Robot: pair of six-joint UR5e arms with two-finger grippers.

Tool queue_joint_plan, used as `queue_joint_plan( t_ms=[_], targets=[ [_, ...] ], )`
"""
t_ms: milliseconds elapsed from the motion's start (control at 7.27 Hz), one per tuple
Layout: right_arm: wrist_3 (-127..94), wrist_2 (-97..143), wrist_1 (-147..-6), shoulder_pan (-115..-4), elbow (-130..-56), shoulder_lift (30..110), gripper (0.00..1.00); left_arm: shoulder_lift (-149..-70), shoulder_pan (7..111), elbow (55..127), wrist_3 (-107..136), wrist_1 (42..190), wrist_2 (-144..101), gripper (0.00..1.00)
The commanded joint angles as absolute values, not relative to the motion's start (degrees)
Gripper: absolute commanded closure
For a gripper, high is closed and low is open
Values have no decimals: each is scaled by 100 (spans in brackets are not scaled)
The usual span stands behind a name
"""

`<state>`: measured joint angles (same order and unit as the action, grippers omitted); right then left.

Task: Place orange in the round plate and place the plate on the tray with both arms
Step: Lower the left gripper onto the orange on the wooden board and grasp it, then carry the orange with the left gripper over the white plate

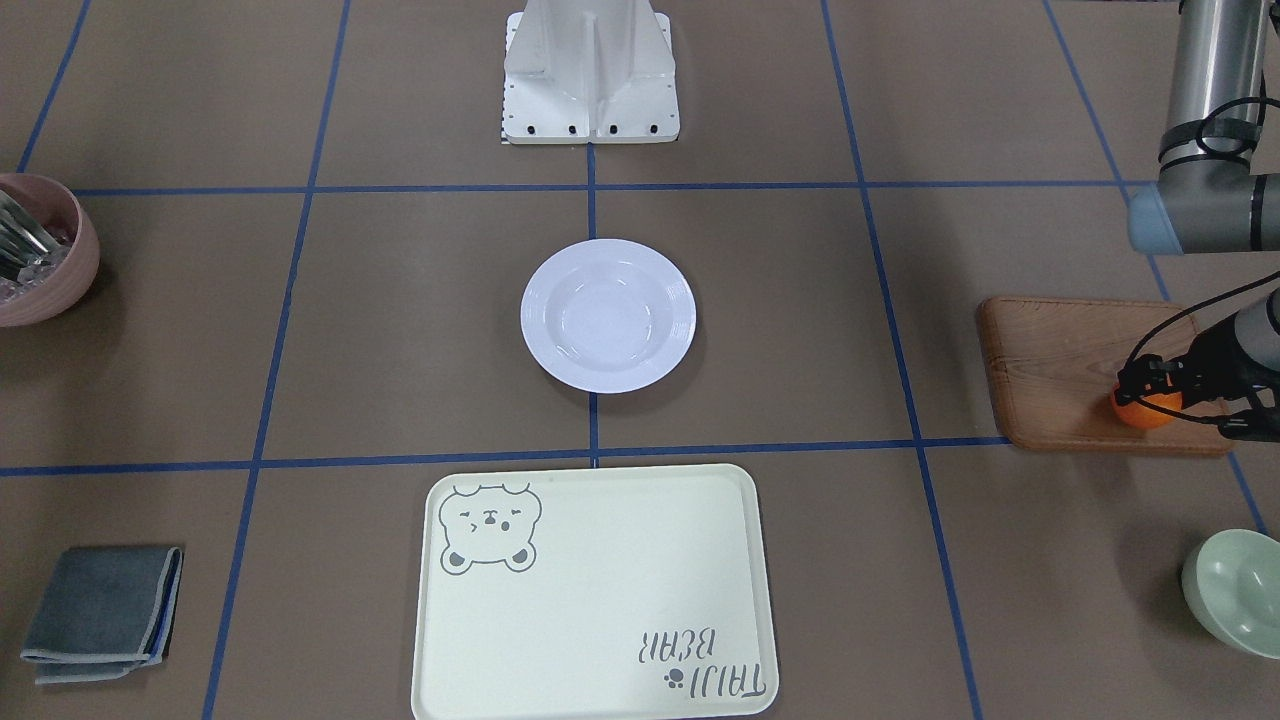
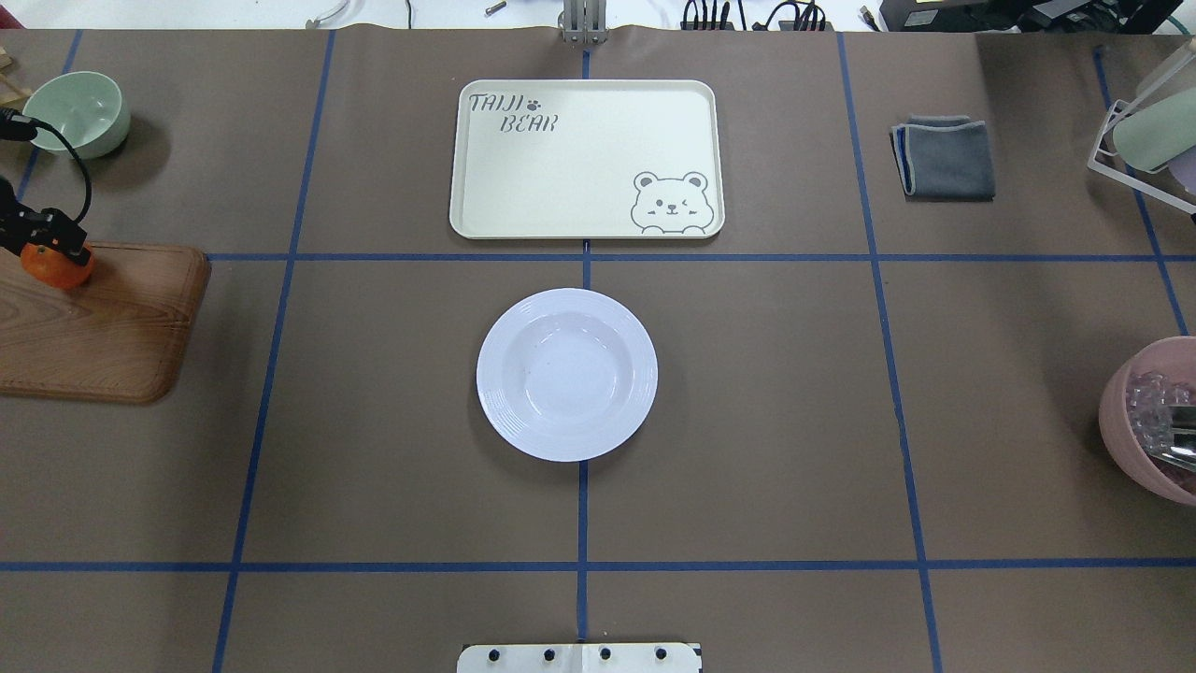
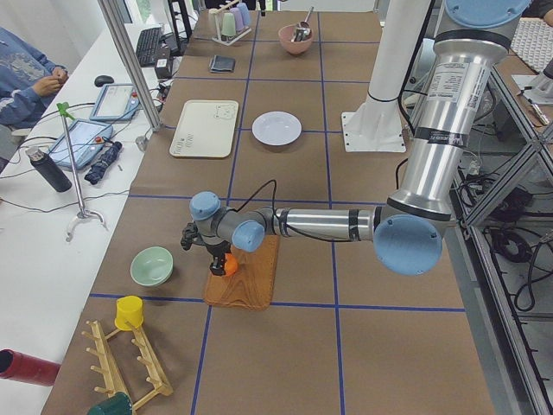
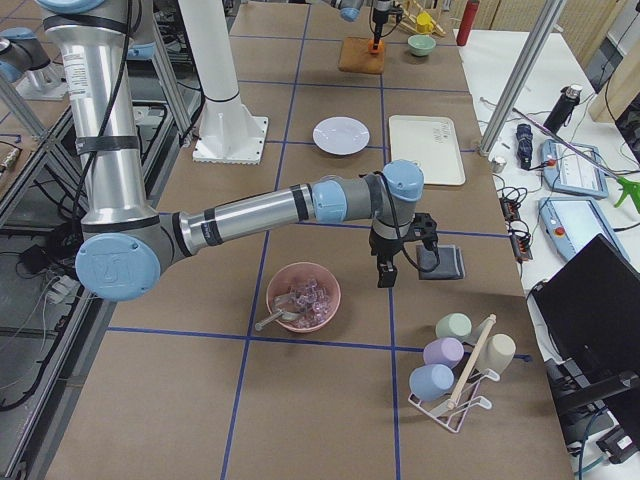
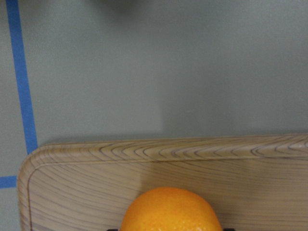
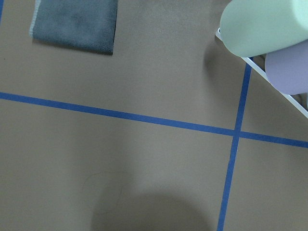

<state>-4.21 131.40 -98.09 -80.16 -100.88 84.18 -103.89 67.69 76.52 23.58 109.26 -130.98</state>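
Observation:
Next, I release the orange from my left gripper in the middle of the white round plate (image 1: 603, 320).
The orange (image 1: 1147, 410) sits near the front edge of a brown wooden board (image 1: 1060, 370), at the table end on my left. My left gripper (image 1: 1152, 388) is over it, black fingers close against both sides, shut on the orange (image 2: 58, 267). The left wrist view shows the orange (image 5: 171, 211) filling the bottom centre. The white round plate (image 2: 566, 374) lies bare at the table's middle. The cream tray (image 2: 579, 168) lies just beyond it. My right gripper (image 4: 384, 272) hangs over the table near a grey cloth; I cannot tell whether it is open or shut.
A pale green bowl (image 2: 79, 112) stands beyond the board. A pink bowl (image 2: 1149, 421) with utensils sits at the right edge. A folded grey cloth (image 2: 944, 157) and a cup rack (image 2: 1145, 131) are at the far right. Blue tape lines cross the brown table.

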Motion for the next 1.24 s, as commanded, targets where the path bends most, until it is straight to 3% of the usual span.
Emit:
queue_joint_plan(
  t_ms=[0, 413, 688, 1101],
  targets=[
    [-413, 13140, -9782, -8007, -10090, 8411, 0, -10738, 6768, 8642, 2915, 9772, -13263, 100],
    [-404, 13122, -9773, -7989, -10099, 8359, 0, -11668, 5883, 9597, 5301, 9072, -13210, 100],
    [-422, 13113, -9484, -7954, -10081, 8367, 0, -12766, 4865, 9580, 6841, 8563, -12494, 100],
    [-413, 13113, -9475, -7866, -10081, 8367, 0, -13411, 3721, 9405, 7574, 8350, -11534, 100]
  ],
)
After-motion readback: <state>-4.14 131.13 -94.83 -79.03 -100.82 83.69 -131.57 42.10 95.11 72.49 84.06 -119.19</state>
